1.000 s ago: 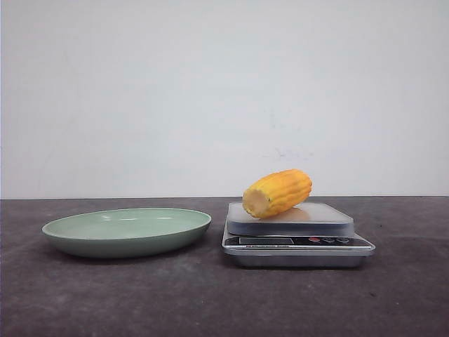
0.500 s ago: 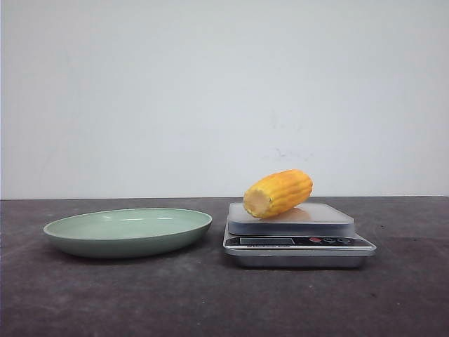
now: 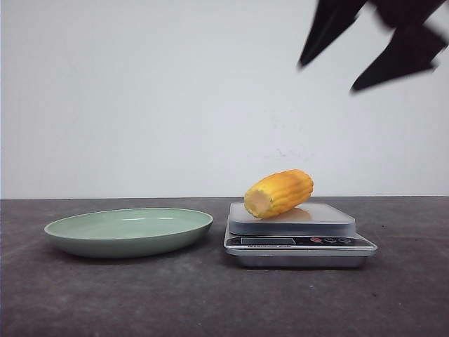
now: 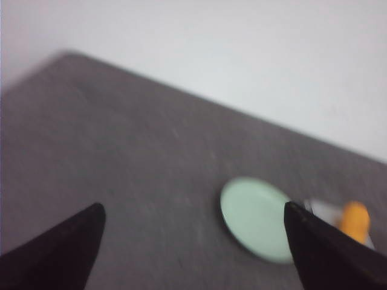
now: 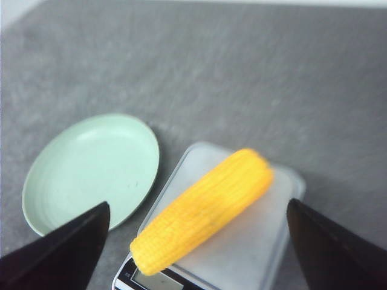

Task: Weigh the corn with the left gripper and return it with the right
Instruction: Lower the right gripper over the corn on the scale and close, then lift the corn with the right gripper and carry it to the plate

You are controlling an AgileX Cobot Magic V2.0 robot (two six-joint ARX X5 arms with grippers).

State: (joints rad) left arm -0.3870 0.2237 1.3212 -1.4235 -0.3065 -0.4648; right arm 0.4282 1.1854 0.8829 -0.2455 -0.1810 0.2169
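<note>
Next, I move my right gripper down to the corn on the silver kitchen scale and close it around the corn's middle (image 3: 280,193) (image 5: 202,209).
The corn (image 3: 278,192), yellow-orange with a paler cut end toward me, lies on the platform of a silver kitchen scale (image 3: 298,232). It also shows in the right wrist view (image 5: 202,209) and small in the left wrist view (image 4: 355,219). My right gripper (image 3: 326,77) is open and empty, high above the scale at the top right; its fingers (image 5: 54,251) stand wide on either side of the corn from above. My left gripper (image 4: 193,208) is open and empty, high and far from the plate, out of the front view.
An empty pale green plate (image 3: 130,232) sits left of the scale on the dark grey table; it also shows in the right wrist view (image 5: 91,169) and the left wrist view (image 4: 257,219). A white wall stands behind.
My right gripper has come into the front view at the top right, above the scale. The corn, scale and plate have stayed put.
</note>
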